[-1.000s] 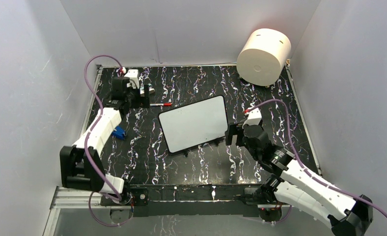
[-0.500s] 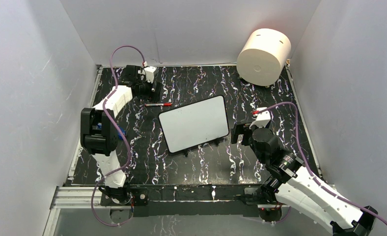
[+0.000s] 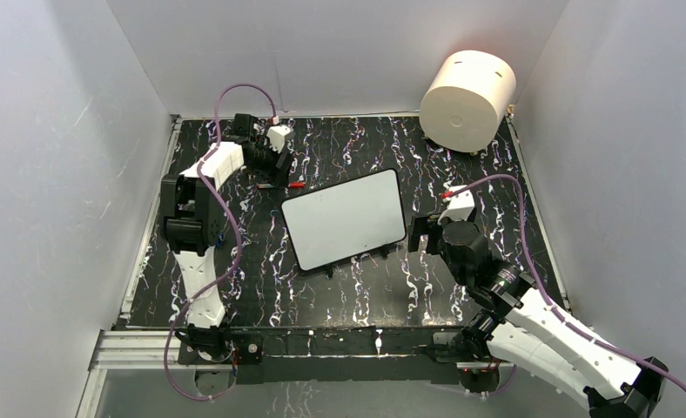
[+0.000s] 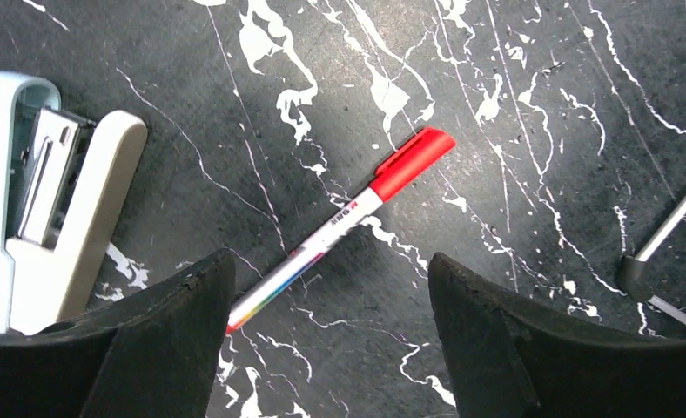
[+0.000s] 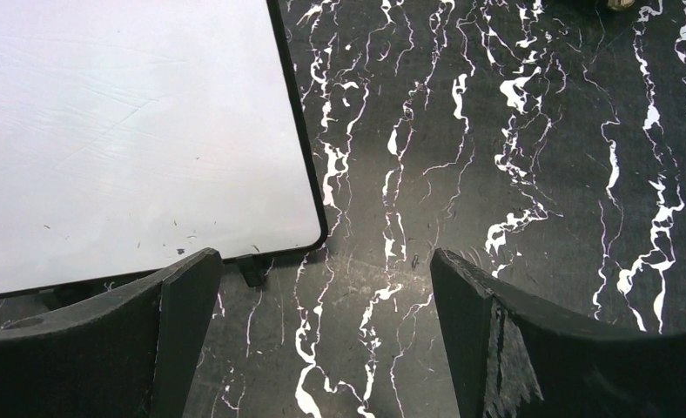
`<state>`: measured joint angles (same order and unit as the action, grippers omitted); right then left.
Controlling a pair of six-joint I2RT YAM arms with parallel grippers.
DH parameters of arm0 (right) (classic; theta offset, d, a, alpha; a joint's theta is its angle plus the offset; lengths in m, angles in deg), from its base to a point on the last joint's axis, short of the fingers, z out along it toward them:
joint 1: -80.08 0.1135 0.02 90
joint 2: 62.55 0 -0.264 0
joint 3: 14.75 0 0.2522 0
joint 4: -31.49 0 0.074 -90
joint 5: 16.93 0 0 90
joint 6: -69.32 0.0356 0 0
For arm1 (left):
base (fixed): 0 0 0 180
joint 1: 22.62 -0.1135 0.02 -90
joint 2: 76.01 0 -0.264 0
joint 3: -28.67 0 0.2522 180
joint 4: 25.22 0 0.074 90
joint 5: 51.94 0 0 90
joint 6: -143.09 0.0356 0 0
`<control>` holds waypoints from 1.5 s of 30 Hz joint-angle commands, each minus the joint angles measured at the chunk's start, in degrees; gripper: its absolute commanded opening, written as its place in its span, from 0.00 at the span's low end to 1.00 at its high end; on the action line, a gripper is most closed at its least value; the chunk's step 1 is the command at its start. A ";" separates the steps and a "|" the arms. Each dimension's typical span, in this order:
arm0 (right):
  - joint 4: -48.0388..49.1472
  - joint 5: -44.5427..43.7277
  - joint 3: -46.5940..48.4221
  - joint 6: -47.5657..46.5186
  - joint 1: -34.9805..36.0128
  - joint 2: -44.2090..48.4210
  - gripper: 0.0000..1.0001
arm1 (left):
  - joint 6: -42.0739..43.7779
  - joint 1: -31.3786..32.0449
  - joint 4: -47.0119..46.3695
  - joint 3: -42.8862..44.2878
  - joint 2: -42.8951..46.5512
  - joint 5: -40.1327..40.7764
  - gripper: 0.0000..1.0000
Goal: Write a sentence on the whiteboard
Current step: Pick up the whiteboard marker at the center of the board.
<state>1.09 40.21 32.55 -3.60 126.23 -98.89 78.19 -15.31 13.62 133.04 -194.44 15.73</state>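
Note:
The marker's body lies slanted between my left gripper's fingers, so I should turn the marker in line first, then take the marker's red cap (image 4: 413, 164).
The whiteboard (image 3: 345, 218) lies tilted in the middle of the black marbled table, its face blank; no sentence shows on it. Its corner shows in the right wrist view (image 5: 131, 131). A red-capped white marker (image 4: 348, 218) lies on the table left of the board, also in the top view (image 3: 285, 185). My left gripper (image 3: 276, 164) hovers just above the marker, open and empty (image 4: 326, 270); the marker's tail passes by the left finger. My right gripper (image 3: 418, 237) is open and empty beside the board's right edge (image 5: 326, 266).
A cream cylinder (image 3: 467, 100) stands at the back right corner. A white stapler-like object (image 4: 39, 200) lies left of the marker. A blue object is hidden behind the left arm. White walls enclose the table on three sides.
The left arm swung down and right from the far-left corner to hover over the marker. The right gripper drew back a little, then held beside the board.

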 commanded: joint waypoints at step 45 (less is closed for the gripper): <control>2.83 1.45 2.52 -2.07 0.03 3.29 0.99 | -29.47 4.61 9.64 -20.96 14.12 27.14 0.15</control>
<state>1.15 41.13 32.68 -5.04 126.23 -95.81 54.52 -10.68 20.18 115.24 -184.65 42.77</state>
